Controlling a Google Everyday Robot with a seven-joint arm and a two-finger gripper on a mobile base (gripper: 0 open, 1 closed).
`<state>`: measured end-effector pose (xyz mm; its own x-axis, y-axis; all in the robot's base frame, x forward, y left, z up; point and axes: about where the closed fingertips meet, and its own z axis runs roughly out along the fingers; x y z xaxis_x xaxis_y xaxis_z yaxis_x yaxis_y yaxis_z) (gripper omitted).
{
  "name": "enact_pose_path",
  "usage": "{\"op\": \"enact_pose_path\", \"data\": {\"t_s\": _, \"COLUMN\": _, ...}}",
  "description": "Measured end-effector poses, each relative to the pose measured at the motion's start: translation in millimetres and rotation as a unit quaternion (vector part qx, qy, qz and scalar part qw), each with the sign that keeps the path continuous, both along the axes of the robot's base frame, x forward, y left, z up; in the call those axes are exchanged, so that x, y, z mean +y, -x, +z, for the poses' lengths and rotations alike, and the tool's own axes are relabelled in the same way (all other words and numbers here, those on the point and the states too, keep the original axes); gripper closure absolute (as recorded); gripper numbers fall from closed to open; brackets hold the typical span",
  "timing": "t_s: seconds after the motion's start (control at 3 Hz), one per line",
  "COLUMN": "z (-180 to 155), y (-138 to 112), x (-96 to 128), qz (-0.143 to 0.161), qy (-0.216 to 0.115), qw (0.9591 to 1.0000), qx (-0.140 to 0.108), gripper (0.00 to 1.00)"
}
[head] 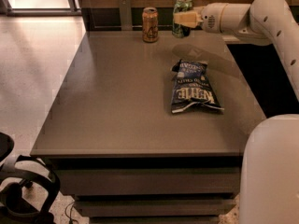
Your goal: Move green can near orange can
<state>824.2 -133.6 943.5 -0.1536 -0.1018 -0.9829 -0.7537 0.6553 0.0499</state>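
Note:
Next, my gripper puts the green can down on the table (pixel 170 46) between the orange can and the blue chip bag. The green can is now still held in the air near the table's far edge.
The green can (pixel 181 8) is upright at the far edge of the grey table (pixel 121 97), held in my gripper (pixel 183 18), whose cream fingers (pixel 187 19) close across its middle. The can's base sits at or just above the tabletop; I cannot tell which. The orange can (pixel 150 24) stands upright on the table a short way to the left of the green can. My white arm (pixel 247 17) reaches in from the right.
A blue crinkled chip bag (pixel 192 86) lies flat on the table's right half. A grey post (pixel 124 13) stands behind the table's far edge. A black chair base (pixel 18 195) sits on the floor at lower left. A white robot part (pixel 271 171) fills the lower right.

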Motion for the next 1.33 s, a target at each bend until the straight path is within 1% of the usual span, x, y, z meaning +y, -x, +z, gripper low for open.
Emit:
{"op": "enact_pose_path", "data": {"t_s": 0.33, "z": -16, "y": -13, "x": 9, "qz": 0.0, "qy": -0.004, "qw": 1.0, "qx": 0.006, "gripper": 1.0}}
{"op": "enact_pose_path", "data": {"t_s": 0.67, "z": -32, "y": -23, "x": 13, "qz": -0.006, "qy": 0.004, "qw": 1.0, "qx": 0.005, "gripper": 1.0}}
{"op": "enact_pose_path", "data": {"t_s": 1.0, "z": -42, "y": -30, "x": 15, "qz": -0.01, "qy": 0.012, "qw": 0.9999, "qx": -0.002, "gripper": 1.0}}
{"op": "enact_pose_path", "data": {"t_s": 1.33, "z": -51, "y": -38, "x": 15, "qz": -0.016, "qy": 0.011, "qw": 0.9997, "qx": -0.015, "gripper": 1.0}}
